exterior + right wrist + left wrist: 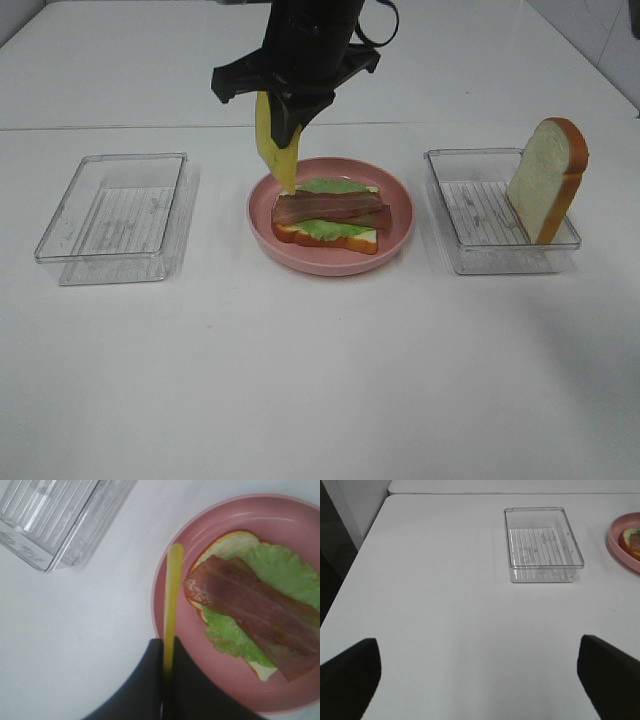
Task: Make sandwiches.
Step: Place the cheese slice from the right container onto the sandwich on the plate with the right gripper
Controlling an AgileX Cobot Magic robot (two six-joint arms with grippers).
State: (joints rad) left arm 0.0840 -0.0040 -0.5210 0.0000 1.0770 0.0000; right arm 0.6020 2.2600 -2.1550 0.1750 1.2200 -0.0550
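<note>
Next, I lay the yellow cheese square flat across the middle of the brown-red bacon strips point(323, 216) point(241, 612) with my right gripper, and then let it go there. The cheese now hangs over the plate's rim.
On the pink plate point(330, 265) lies an open sandwich point(330, 215): a white bread slice with an orange-brown crust, green lettuce and brown-red bacon strips on top. My right gripper point(283, 120) reaches in from the far side and is shut on a yellow cheese square point(275, 145), which hangs on edge over the plate's left rim. The right wrist view shows the cheese point(172, 595) pinched between the fingers point(150, 680), beside the bacon point(250, 600). A second bread slice point(545, 180) leans upright in the right tray point(480, 255). My left gripper point(480, 675) is open above bare table.
A clear plastic tray point(110, 215) stands left of the plate, and it also shows in the left wrist view as the tray point(542, 545) with the plate's rim point(620, 545) beyond it. The white table's left edge point(355, 575) is near.
</note>
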